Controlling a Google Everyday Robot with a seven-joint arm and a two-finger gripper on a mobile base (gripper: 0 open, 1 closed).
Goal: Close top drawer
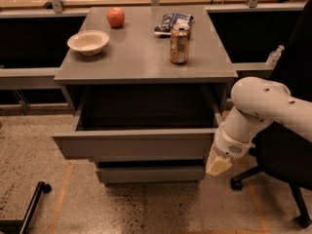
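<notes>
My gripper is to let go once the top drawer rests shut, its front flush just beneath the grey cabinet top [143,117].
The top drawer [134,144] of the grey cabinet is open, its flat grey front pulled out toward me and its inside dark and empty. My gripper [218,164], a cream-coloured tip on the white arm [258,106], is at the right end of the drawer front, touching or very close to its lower right corner. A lower grey drawer [148,173] shows beneath it, closed.
On the cabinet top [141,57] stand a white bowl [88,42], a red apple [115,17], a soda can [180,43] and a snack bag [173,22]. A black office chair [287,150] is behind my arm on the right. A plastic bottle [274,57] stands far right.
</notes>
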